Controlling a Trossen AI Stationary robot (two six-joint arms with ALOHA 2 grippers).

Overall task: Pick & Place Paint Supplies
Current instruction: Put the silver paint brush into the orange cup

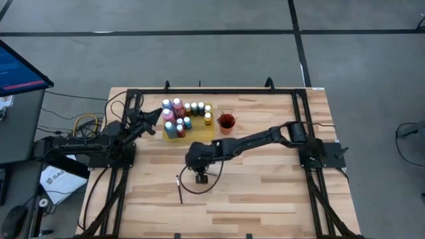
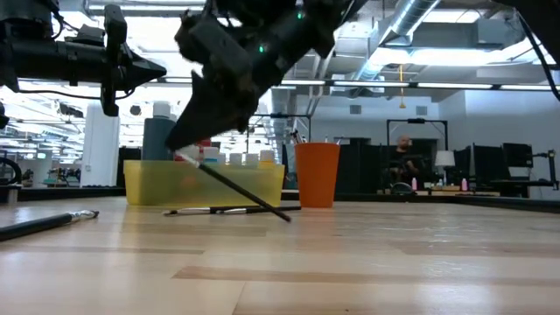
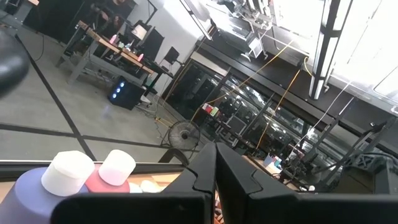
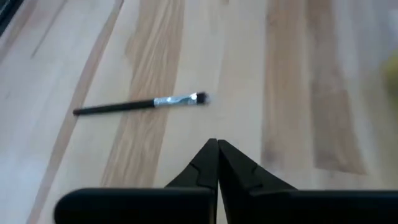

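Next, I let go of the thin dark brush, now held over the table's middle, with my right gripper among the brushes in the orange cup (image 1: pixel 226 121) that is beside the yellow bin.
Several paint bottles (image 1: pixel 182 116) with pale caps stand in a yellow bin (image 1: pixel 199 135) at the far middle. Beside it, an orange cup (image 1: pixel 226 122) holds brushes. My right gripper (image 1: pixel 200 176) hangs over the table's middle, shut on a thin dark brush (image 2: pixel 241 191). A second brush (image 1: pixel 180 190) lies flat nearer the front edge and shows in the right wrist view (image 4: pixel 140 104). A third brush (image 2: pixel 227 210) lies in front of the bin. My left gripper (image 3: pixel 215 155) is shut and hovers at the bottles' left side, above a purple bottle (image 3: pixel 37 186) and a pink one (image 3: pixel 112 177). My right gripper (image 2: pixel 188 150) pinches the brush near its upper, light end (image 2: pixel 191 158), coming from above and slanting down. The brush slants away below the fingers, and its dark lower end (image 2: pixel 287 218) reaches the tabletop. In the right wrist view the fingers hide the hold.
The bin (image 2: pixel 206 184) and the cup (image 2: pixel 317 175) stand close together at the far middle. Bare wood spreads along the near half and the right side. A dark metal frame runs along the table's edges, and a thin cable loops below my right gripper.
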